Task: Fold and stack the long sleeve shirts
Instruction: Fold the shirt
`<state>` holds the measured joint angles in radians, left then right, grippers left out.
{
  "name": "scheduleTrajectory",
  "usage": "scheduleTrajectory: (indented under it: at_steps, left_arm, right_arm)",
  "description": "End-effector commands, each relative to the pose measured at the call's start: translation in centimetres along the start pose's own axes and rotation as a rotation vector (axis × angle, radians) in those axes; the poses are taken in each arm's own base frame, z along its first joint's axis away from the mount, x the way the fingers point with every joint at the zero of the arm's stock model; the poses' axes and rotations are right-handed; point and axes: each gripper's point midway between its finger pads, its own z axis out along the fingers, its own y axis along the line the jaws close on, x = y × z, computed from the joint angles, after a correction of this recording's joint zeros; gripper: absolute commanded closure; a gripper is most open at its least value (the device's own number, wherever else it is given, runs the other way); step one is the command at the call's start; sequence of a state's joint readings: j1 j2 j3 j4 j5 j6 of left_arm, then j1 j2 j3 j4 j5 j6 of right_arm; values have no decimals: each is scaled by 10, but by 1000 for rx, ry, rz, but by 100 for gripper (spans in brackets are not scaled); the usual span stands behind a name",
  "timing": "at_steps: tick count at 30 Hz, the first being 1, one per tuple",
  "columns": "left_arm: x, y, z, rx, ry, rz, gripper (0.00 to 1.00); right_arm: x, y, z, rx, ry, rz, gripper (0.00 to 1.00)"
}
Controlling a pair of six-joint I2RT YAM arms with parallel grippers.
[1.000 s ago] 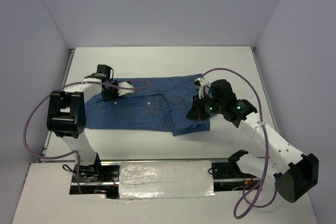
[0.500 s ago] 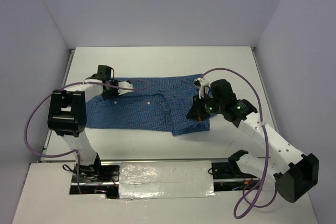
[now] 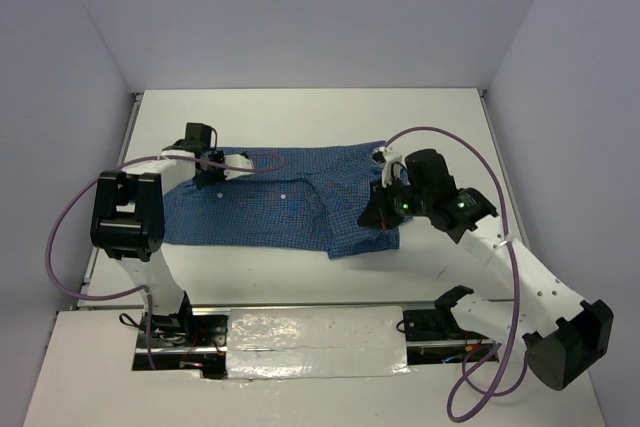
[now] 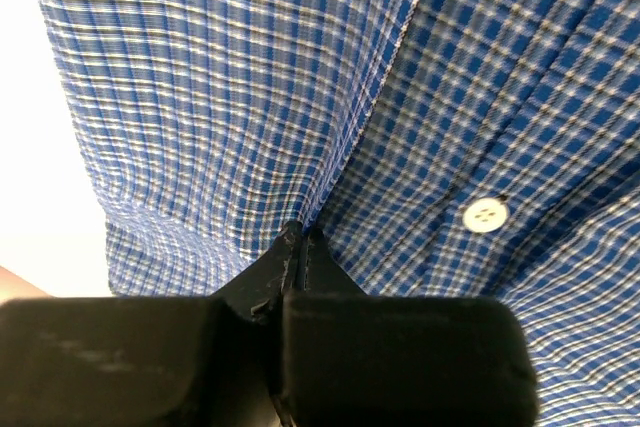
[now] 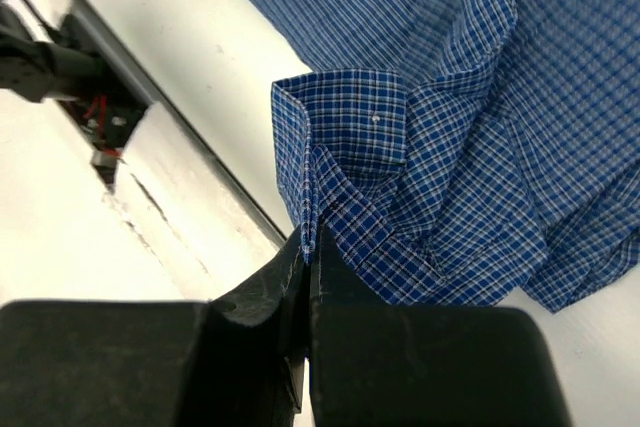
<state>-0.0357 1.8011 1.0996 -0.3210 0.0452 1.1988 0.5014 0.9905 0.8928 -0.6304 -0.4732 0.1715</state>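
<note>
Next, my left gripper lets go of the fold near the button and takes the cloth [image 5: 345, 112] by the cuff, because the shirt's sleeve hangs bunched below my right gripper.
The blue checked long sleeve shirt [image 3: 285, 202] lies spread across the middle of the white table. My left gripper [image 3: 212, 175] is at its far left part, shut on a fold of the cloth [image 4: 330, 147], with a white button [image 4: 485, 214] just to the right. My right gripper [image 3: 378, 215] is over the shirt's right end, shut on the edge of a buttoned cuff [image 5: 345, 137] and holding it lifted, with the cloth bunched below it.
The table's [image 3: 300, 117] near edge meets a shiny foil-covered strip [image 3: 315, 339] between the arm bases; it also shows in the right wrist view [image 5: 170, 207]. Grey walls stand left, right and behind. Purple cables loop from both arms.
My right gripper has stayed almost in place with the cuff in it, bunching the shirt's right end. The left gripper has barely moved.
</note>
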Motion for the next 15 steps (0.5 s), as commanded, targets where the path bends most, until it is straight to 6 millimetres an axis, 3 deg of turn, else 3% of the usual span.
scheduleTrajectory:
  at_steps: [1, 9, 15]
  left_arm:
    - [-9, 40, -26, -95, -23, 55, 100]
    - [-3, 57, -44, -107, 3, 164, 100]
    - [-2, 46, -47, -54, 3, 232, 100]
  right_arm:
    - [-28, 28, -29, -63, -76, -94, 100]
    - [-12, 49, -51, -140, 26, -114, 100]
    - [11, 66, -55, -254, 122, -76, 100]
